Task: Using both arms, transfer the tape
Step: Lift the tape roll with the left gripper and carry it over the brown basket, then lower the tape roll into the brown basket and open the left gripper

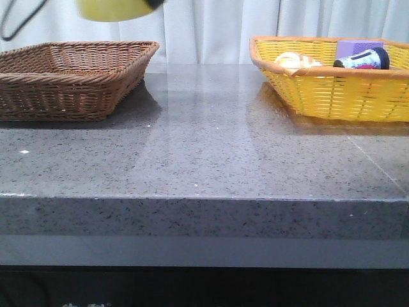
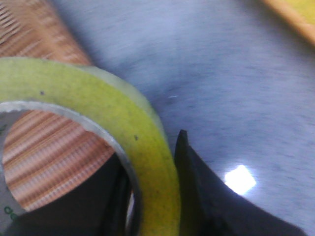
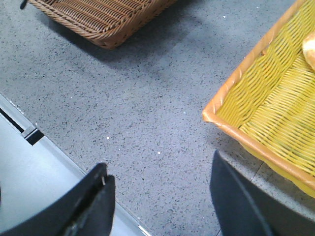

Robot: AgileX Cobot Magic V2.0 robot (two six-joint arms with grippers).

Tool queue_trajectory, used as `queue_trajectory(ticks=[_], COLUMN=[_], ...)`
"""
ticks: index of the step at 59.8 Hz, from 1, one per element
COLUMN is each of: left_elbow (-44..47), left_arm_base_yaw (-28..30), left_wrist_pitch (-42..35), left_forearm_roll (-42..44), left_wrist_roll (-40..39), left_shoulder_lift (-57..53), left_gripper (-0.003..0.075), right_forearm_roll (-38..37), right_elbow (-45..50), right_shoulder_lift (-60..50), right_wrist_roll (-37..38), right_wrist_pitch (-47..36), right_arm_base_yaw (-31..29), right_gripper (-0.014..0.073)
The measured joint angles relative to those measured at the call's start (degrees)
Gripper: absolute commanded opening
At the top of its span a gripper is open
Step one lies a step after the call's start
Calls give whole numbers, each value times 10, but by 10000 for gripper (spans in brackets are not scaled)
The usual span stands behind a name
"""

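Observation:
The robot's left gripper should release the yellow tape inside the brown basket [image 1: 57, 64], just behind the basket's front rim.
The yellow tape [image 1: 115, 9] hangs at the top edge of the front view, above the brown basket's right side. In the left wrist view the tape [image 2: 108, 118] fills the near field, and my left gripper [image 2: 152, 182] is shut on its wall, one black finger inside the white core and one finger [image 2: 197, 177] outside. Through the ring the brown wicker shows. My right gripper [image 3: 160, 191] is open and holds nothing, over the grey table near its front edge, beside the yellow basket's corner. Only part of my left gripper shows in the front view.
A brown wicker basket [image 1: 70, 77] stands at the left of the grey stone table [image 1: 204, 160]. A yellow wicker basket [image 1: 339, 83] at the right holds a purple block [image 1: 358, 48], a black-capped tube [image 1: 364, 61] and a pale object [image 1: 297, 61].

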Motion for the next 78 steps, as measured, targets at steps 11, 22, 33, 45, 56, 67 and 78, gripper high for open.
queue_trajectory(ticks=[11,22,33,45,56,67,78], left_elbow=[0,0,0,0,0,-3,-23], left_arm_base_yaw=[72,113,124,124,124,124,124], left_wrist_pitch=[1,1,1,-2,-3,-11,-10], left_forearm_roll=[-2,-7,-10,-26,-38,-51,-54], left_wrist_roll=[-9,-10,-10,-10,-10,-10,-24], left_shoulder_lift=[16,50,86,119,130,130,126], left_gripper=[158,157,157,158,221,409,406], right_forearm_roll=[0,0,0,0,0,0,0], right_elbow=[0,0,0,0,0,0,0], right_shoulder_lift=[0,0,0,0,0,0,0], right_wrist_roll=[0,0,0,0,0,0,0], right_wrist_pitch=[0,0,0,0,0,0,0], right_arm_base_yaw=[-1,-1,-1,-1,-1,-1,-1], right_gripper=[454,454,454,454,454,454,454])
